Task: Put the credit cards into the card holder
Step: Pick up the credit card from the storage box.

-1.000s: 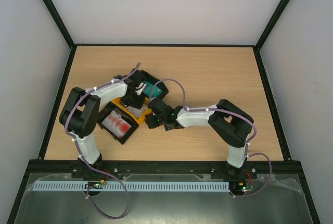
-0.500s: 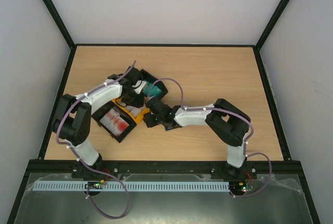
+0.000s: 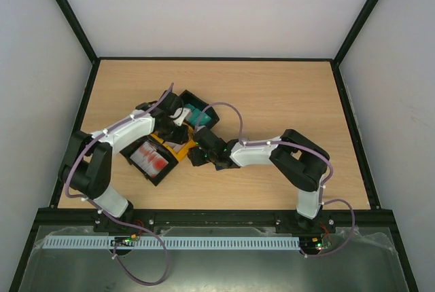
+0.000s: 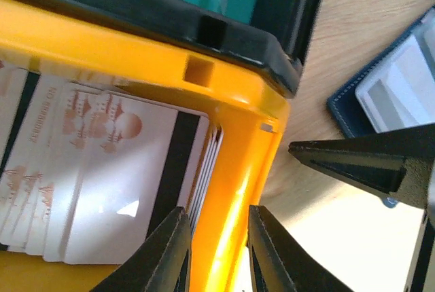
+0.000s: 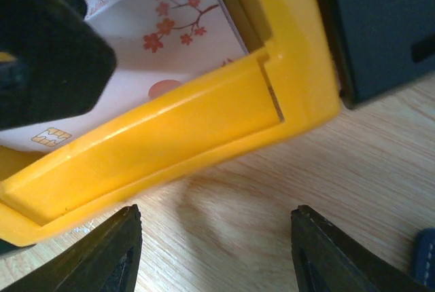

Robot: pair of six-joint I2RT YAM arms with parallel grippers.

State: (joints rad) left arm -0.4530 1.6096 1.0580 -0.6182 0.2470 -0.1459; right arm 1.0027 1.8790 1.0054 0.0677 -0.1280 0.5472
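My left gripper should open and pinch only an upright card inside the bay (image 4: pixel 205 176), because it now straddles the side of the yellow bay as well as the upright cards.
The black-and-yellow tray (image 3: pixel 146 144) holds the credit cards: white ones with red marks (image 3: pixel 152 160), whitish ones (image 4: pixel 102 190) in the yellow middle bay, teal ones (image 3: pixel 198 115). My left gripper (image 4: pixel 217 251) straddles the yellow bay's wall (image 4: pixel 234 190), open, one finger inside by the cards, one outside, clear of the wall. The card holder (image 4: pixel 397 85), navy with grey lining, lies open on the wood just right of the tray; its corner shows in the right wrist view (image 5: pixel 427 258). My right gripper (image 5: pixel 217 254) is open and empty over bare wood beside the yellow wall (image 5: pixel 170 129).
The two grippers meet at the middle of the tray's near right side (image 3: pixel 192 148). The right gripper's finger (image 4: pixel 380 163) shows close to the left one. Black frame rails border the wooden table (image 3: pixel 285 95).
My left arm's elbow has swung out to the left and the tray has shifted slightly up and left with it. The right arm has hardly moved.
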